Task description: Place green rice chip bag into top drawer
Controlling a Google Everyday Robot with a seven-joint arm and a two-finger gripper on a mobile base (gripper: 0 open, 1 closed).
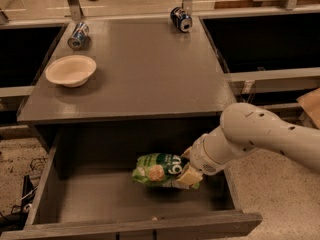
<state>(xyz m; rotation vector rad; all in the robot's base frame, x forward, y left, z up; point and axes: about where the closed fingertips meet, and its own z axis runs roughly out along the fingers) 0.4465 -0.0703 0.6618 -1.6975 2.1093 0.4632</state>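
Next, I release the green rice chip bag on the top drawer's bottom, a little behind the front panel [164, 175].
The green rice chip bag [157, 170] lies on its side inside the open top drawer [135, 228], right of the drawer's middle, resting on or just above the floor. My gripper [187, 171] reaches in from the right on a white arm and is shut on the bag's right end; one beige fingertip [188, 176] shows in front of the bag. The drawer is pulled out below the grey table [145, 74], with its front panel toward the camera.
On the table stand a beige bowl [71, 70] at the left, a blue soda can [78, 35] lying at the back left and another blue can [181, 19] at the back right. A cardboard piece [311, 106] shows at the right edge.
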